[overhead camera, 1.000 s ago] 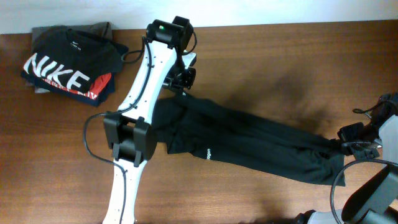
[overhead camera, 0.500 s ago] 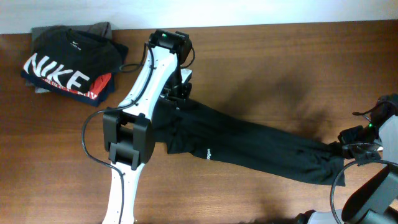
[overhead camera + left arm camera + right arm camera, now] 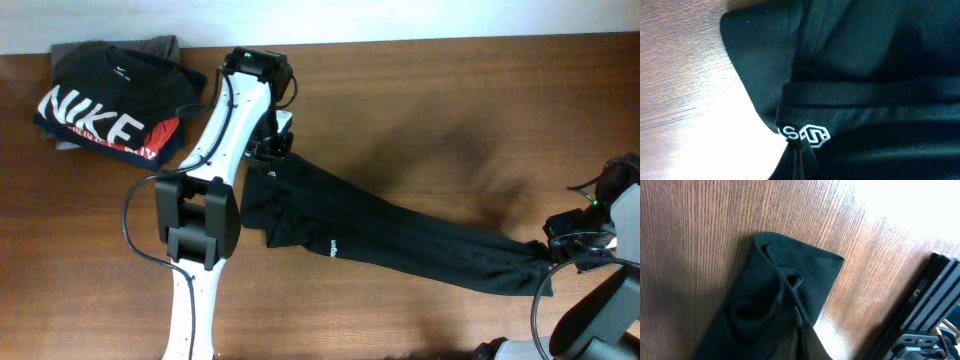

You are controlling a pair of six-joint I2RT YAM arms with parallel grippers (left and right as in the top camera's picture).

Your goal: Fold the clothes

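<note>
The black top's bunched end is pinched by my right gripper short of the top's back edge, so next I open and take the raised fold nearer that edge [image 3: 743,308].
The plain black top [image 3: 400,235] lies stretched in a long band across the table, from upper left to lower right, with a tiny white logo [image 3: 334,246]. My left gripper [image 3: 272,150] is shut on its upper-left end; the left wrist view shows black fabric [image 3: 865,75] with a white logo [image 3: 807,134] pinched at the jaws [image 3: 799,155]. My right gripper [image 3: 560,243] is shut on the lower-right end; the right wrist view shows a bunched fabric corner [image 3: 785,290] drawn into the jaws [image 3: 801,330].
A folded stack topped by a black "NIKE" T-shirt [image 3: 105,100] sits at the table's back left corner. The wooden table [image 3: 450,110] runs to a white wall at the back. A black frame [image 3: 925,305] stands beside the right arm.
My left gripper has moved left and to the front with the fabric end. The right gripper has hardly moved its end. The top is stretched longer and narrower.
</note>
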